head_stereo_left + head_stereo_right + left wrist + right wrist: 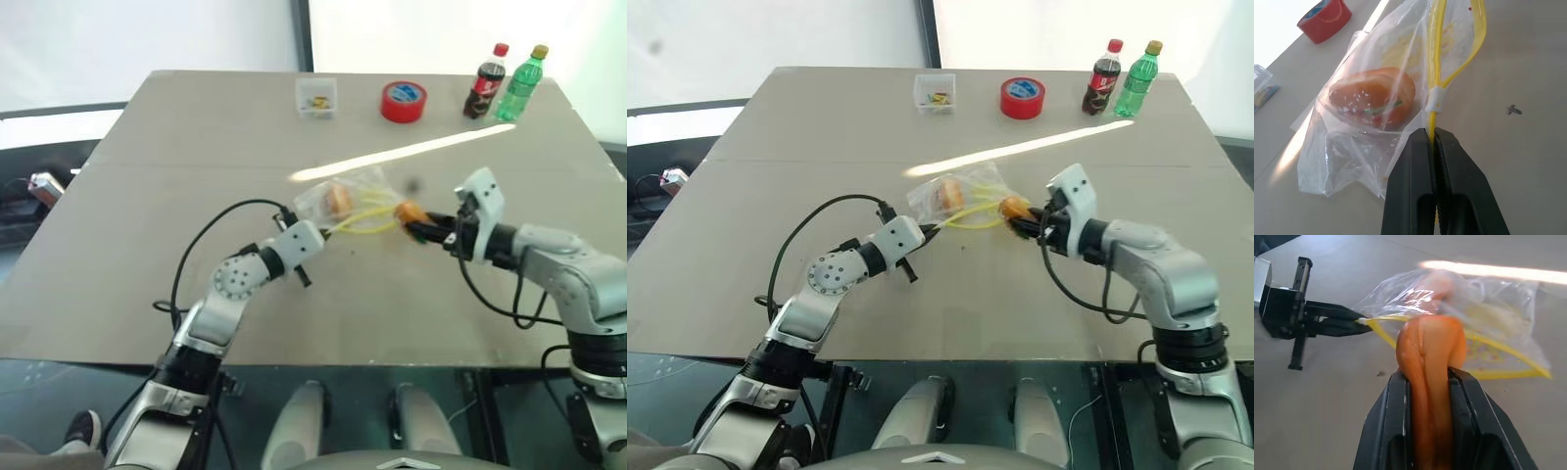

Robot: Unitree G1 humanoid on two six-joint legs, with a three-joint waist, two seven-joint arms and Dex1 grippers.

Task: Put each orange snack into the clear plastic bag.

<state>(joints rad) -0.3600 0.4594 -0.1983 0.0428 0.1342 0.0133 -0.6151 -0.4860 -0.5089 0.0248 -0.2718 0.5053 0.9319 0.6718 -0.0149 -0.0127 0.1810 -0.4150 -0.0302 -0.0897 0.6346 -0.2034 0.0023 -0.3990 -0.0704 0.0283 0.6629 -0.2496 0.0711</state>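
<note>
Next, I let go of the second orange snack, now just in front of the bag's mouth, with my right gripper inside the bag's yellow-edged opening (376, 211) (1466, 311), close beside the speckled orange snack.
The clear plastic bag (355, 203) lies mid-table with its yellow-edged mouth gaping toward my right arm. One orange snack (1374, 95) with a speckled top sits inside it. My left gripper (1433, 142) is shut on the bag's yellow strip (1433, 73), holding that edge up. My right gripper (1431, 377) is shut on the second orange snack (1432, 355), squeezed between the fingers, just in front of the bag's open mouth (1474, 357). In the left eye view this snack (408, 211) hovers at the bag's right edge.
At the table's far side stand a small clear box (316, 97), a red tape roll (403, 101), a cola bottle (486, 81) and a green bottle (520, 84). Bare tabletop (147, 215) lies around the bag.
</note>
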